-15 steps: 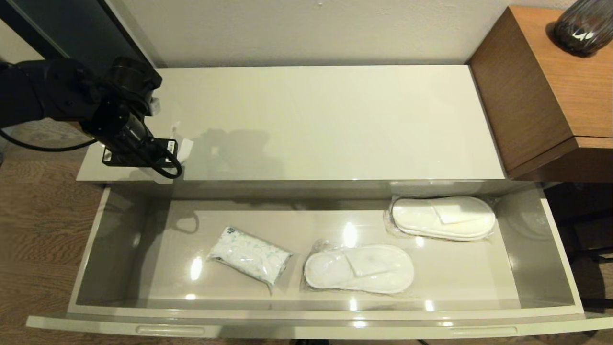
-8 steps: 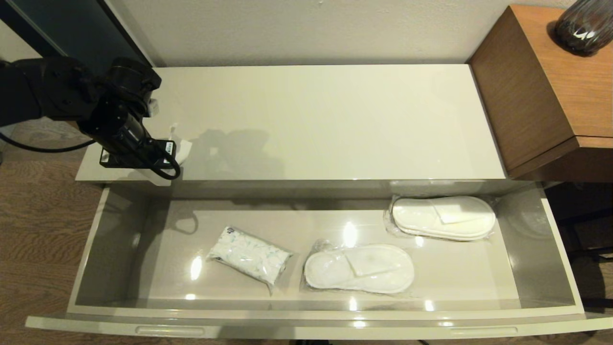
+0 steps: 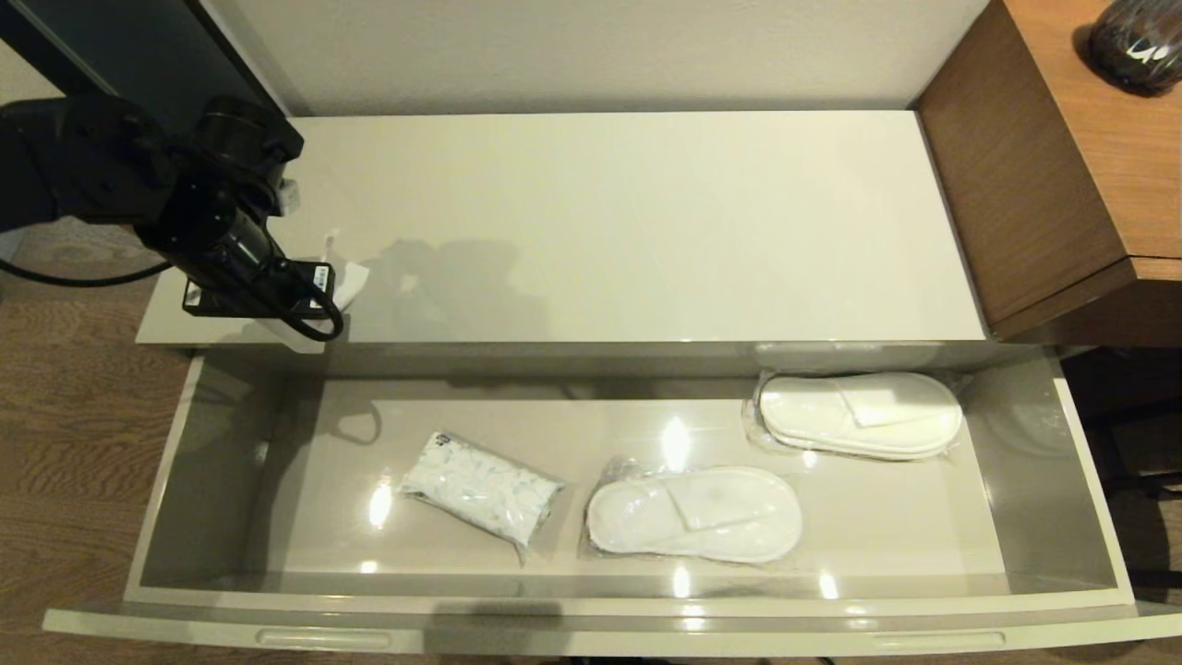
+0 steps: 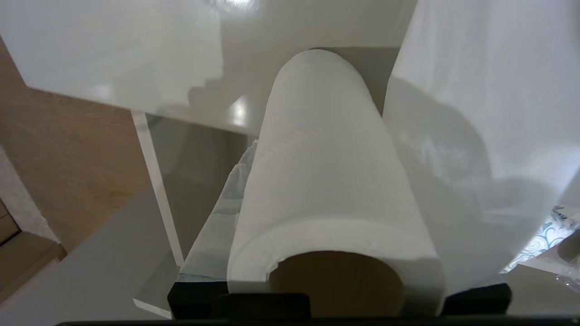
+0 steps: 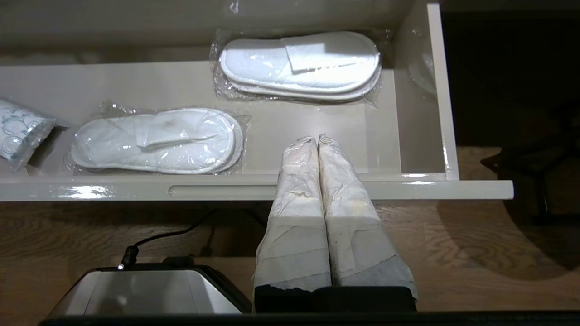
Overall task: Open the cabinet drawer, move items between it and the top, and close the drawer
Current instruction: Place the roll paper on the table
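The toilet paper roll, now held over the cabinet top, will be let go by my left gripper on the cabinet top's front corner [image 3: 299, 290], the one nearest the wood floor.
The cabinet drawer [image 3: 591, 611] stands pulled fully open, grey inside. In it lie a patterned tissue pack [image 3: 480, 488] and two bagged pairs of white slippers [image 3: 694, 515] [image 3: 861, 416]. My left gripper [image 3: 319, 294] hovers over the front left corner of the top [image 3: 628, 212], shut on a white toilet paper roll [image 4: 326, 181]. One taped finger [image 4: 217, 213] shows beside the roll, and a loose sheet [image 4: 476, 136] hangs on the other side. My right gripper [image 5: 317, 140] is shut and empty, low before the drawer's front edge [image 5: 226, 190].
A brown wood-grain cabinet [image 3: 1043, 185] with a dark vase [image 3: 1136, 46] adjoins the top on the right. Wood floor [image 3: 74, 416] lies to the left. The robot's grey base [image 5: 145, 290] and a black cable sit under the drawer front.
The whole head picture has shifted slightly, so the camera moved. The left gripper stays over the same corner with the roll, and the drawer's contents have not moved.
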